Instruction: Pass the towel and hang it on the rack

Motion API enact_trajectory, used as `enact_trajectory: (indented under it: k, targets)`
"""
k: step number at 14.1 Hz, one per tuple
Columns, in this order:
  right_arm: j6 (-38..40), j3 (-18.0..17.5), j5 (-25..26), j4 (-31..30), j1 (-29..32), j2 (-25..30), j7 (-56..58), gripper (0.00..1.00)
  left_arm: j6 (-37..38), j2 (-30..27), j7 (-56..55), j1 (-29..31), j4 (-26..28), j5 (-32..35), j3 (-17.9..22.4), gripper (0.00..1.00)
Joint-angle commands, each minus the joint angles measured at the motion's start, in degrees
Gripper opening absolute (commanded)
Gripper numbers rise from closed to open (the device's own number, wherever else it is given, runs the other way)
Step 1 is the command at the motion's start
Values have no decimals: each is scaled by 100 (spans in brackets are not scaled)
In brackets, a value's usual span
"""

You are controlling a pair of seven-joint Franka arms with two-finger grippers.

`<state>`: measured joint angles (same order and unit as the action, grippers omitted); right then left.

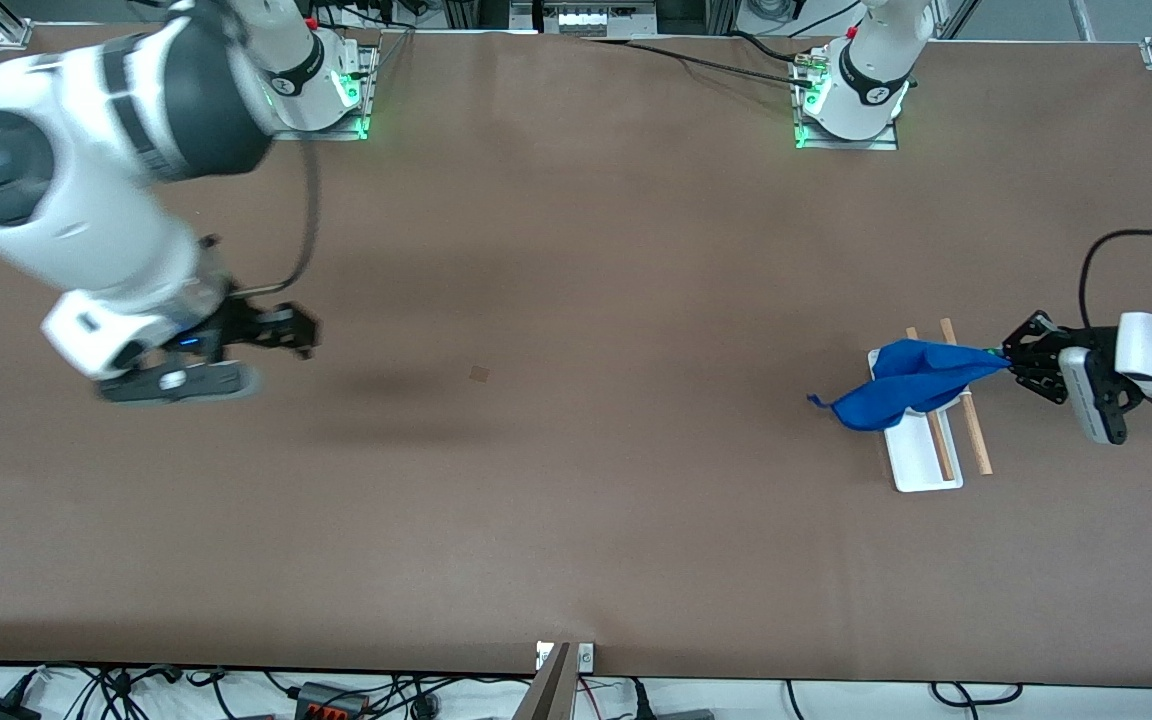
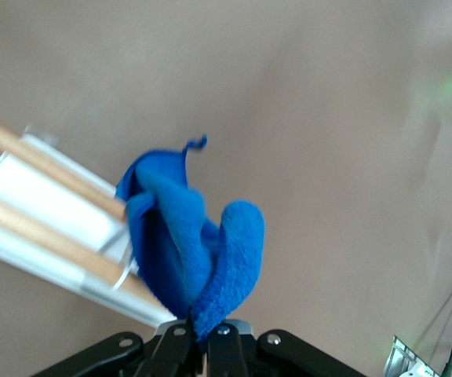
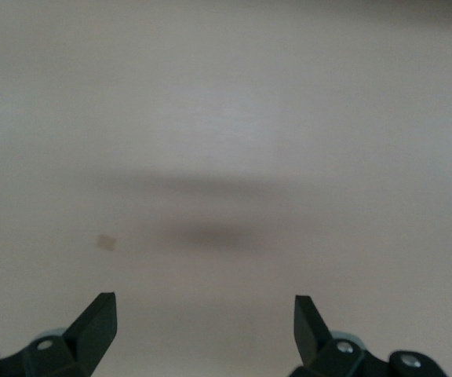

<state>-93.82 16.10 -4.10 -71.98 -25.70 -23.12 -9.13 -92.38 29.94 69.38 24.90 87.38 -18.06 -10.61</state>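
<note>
My left gripper is going to let go of the blue towel across both wooden rods of the rack (image 1: 929,384), above the rack's white base.
The blue towel (image 1: 911,392) hangs from my left gripper above the rack (image 1: 926,465) near the left arm's end of the table, its thin corner pointing toward the table's middle. The rack has a white base and two wooden rods (image 1: 970,418). My left gripper (image 1: 1004,362) is shut on one end of the towel, beside the rack. In the left wrist view the towel (image 2: 202,251) runs from my pinched left gripper (image 2: 200,328) over the rods (image 2: 53,169). My right gripper (image 1: 306,336) hangs open over bare table near the right arm's end, its fingertips (image 3: 100,318) wide apart around nothing.
A small brown patch (image 1: 479,373) lies on the brown table (image 1: 576,520) near its middle, also seen as a brownish patch (image 3: 108,242) in the right wrist view. The arms' bases stand along the table's edge farthest from the front camera.
</note>
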Motion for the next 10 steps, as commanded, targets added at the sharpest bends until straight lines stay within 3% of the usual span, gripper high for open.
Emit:
enact_trajectory:
  k: [1, 4, 7, 10]
  targets:
    - [197, -125, 58, 44, 564, 184, -247, 100, 168, 451, 373, 112, -510, 198, -47, 0]
    - [206, -151, 58, -96, 1074, 482, -221, 100, 142, 583, 550, 208, -634, 488, -12, 0]
    - [372, -755, 49, -141, 1952, 772, -203, 100, 185, 820, 831, 287, -1020, 575, -3, 0]
    - [531, -1012, 58, -185, 2498, 879, 286, 100, 133, 1022, 1173, 428, -1047, 620, -3, 0]
